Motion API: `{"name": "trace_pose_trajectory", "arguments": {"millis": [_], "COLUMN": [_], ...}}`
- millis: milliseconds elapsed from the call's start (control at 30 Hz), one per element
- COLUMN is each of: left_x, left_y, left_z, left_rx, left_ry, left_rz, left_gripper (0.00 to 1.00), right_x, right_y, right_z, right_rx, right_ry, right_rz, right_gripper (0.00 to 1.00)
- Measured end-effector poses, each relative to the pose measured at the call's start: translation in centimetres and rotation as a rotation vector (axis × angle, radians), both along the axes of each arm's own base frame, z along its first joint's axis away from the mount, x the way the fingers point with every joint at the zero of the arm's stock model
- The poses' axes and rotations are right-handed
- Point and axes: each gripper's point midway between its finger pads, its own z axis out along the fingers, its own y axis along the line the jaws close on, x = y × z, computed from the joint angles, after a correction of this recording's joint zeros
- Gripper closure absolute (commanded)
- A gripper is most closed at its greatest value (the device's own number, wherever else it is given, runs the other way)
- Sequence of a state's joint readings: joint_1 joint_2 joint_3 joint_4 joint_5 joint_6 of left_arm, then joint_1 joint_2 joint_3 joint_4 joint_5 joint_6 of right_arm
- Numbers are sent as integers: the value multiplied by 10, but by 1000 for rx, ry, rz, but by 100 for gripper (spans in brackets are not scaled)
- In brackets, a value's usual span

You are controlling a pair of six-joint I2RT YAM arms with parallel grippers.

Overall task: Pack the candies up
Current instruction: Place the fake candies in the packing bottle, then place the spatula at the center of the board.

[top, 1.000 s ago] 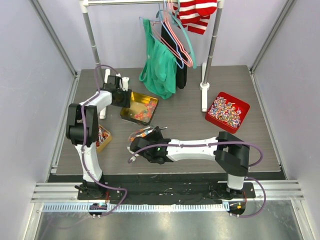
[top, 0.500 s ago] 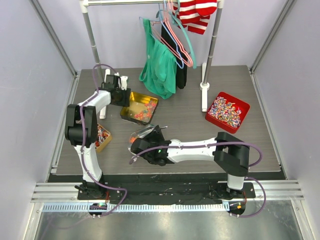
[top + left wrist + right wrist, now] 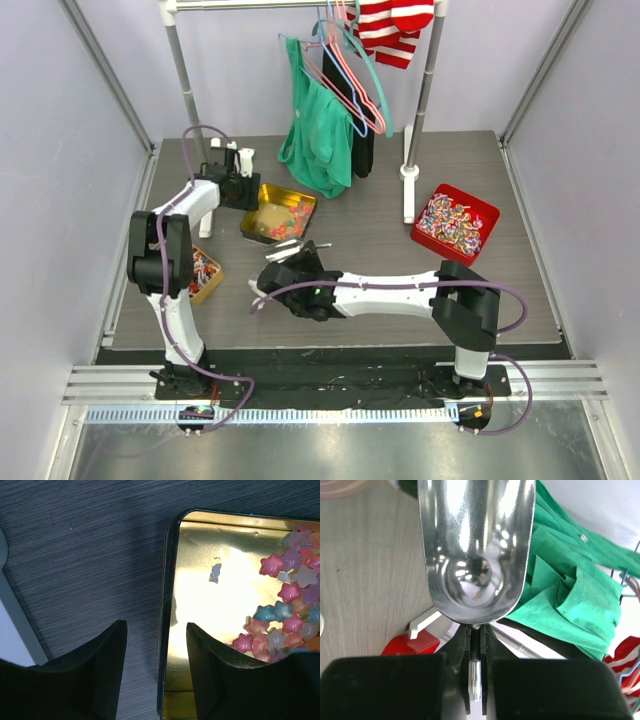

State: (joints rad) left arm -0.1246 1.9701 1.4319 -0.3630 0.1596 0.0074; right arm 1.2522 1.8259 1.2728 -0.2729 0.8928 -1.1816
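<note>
I should set the metal scoop down with my right gripper on the bare table (image 3: 384,236) (image 3: 395,608) near the rack's white foot, beside the red tray.
The candies (image 3: 285,610) are small star-shaped pieces in pink, blue, purple and orange, heaped at one end of an open gold tin (image 3: 262,200). My left gripper (image 3: 243,190) is open at the tin's left end. Its fingers (image 3: 107,670) straddle the tin's rim (image 3: 169,580), one outside and one inside, with a gap on each side. My right gripper (image 3: 300,260) hovers just in front of the tin, shut on the handle of a shiny metal scoop (image 3: 477,550). The scoop's bowl holds nothing.
A red tray (image 3: 455,222) of wrapped candies sits at the right. A smaller gold tin (image 3: 205,273) lies by the left arm. Behind stands a clothes rack (image 3: 410,170) with a hanging green garment (image 3: 318,135). A white upright (image 3: 204,215) stands left of the tin.
My right gripper has swung the scoop up and back toward the gold tin, away from a spot with orange pieces near the front. The left gripper has edged slightly back and left.
</note>
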Motion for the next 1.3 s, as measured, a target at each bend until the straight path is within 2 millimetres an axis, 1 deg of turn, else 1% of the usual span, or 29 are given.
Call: {"name": "trace_pose_trajectory", "arguments": {"millis": [67,167,200,233,300,333,400,433,500,533,567,600,667,700,767,867,933,1000,1033,1067,1100,1133,1233,1300], "left_x": [0,-3,-4,-4,-4,-5,-7,-11,-14,-17,-20,-24,-31,-35,-46,-64,-75,-83,-88,-95,-100,-107,-125,-139], "left_y": [0,1,1,2,3,4,6,7,9,9,10,11,12,12,14,17,19,20,20,20,19,19,17,17], "left_z": [0,2,3,6,11,13,17,19,21,23,25,29,38,43,58,89,110,124,128,129,128,123,101,82], "left_rx": [-2,-13,-18,-21,-26,-28,-32,-32,-30,-30,-31,-30,-26,-24,-21,-18,-7,4,10,14,16,17,16,13], "left_ry": [0,0,-1,-6,-17,-22,-31,-34,-39,-41,-43,-49,-67,-79,-110,-186,-239,-279,-292,-295,-292,-280,-216,-159], "left_rz": [-1,-4,-4,-4,-5,-7,-9,-14,-20,-24,-26,-28,-34,-36,-39,-44,-61,-82,-96,-112,-125,-141,-176,-193], "left_gripper": [44,42,40,35,28,23,19,14,11,2,0,0,0,0,0,0,0,0,0,0,0,0,0,0], "right_x": [8,25,31,38,47,52,59,61,64,63,64,63,61,59,55,50,52,57,60,62,63,64,67,68], "right_y": [-1,-10,-15,-23,-39,-50,-76,-93,-129,-143,-164,-180,-205,-213,-219,-221,-219,-217,-215,-214,-214,-213,-210,-207], "right_z": [6,11,12,12,12,12,13,15,17,18,17,16,11,4,-12,-41,-55,-67,-73,-80,-83,-87,-94,-99], "right_rx": [41,112,141,169,221,251,322,355,423,449,486,511,544,557,562,569,577,595,601,606,608,609,621,636], "right_ry": [0,10,19,34,64,82,117,129,150,160,166,172,183,197,234,305,335,351,359,367,370,374,383,391], "right_rz": [-24,-89,-117,-153,-211,-244,-308,-343,-413,-437,-481,-515,-571,-592,-612,-641,-659,-675,-683,-692,-697,-702,-708,-709], "right_gripper": [99,99,99,99,99,99,99,99,99,99,99,99,99,99,99,99,99,99,99,99,99,99,96,94]}}
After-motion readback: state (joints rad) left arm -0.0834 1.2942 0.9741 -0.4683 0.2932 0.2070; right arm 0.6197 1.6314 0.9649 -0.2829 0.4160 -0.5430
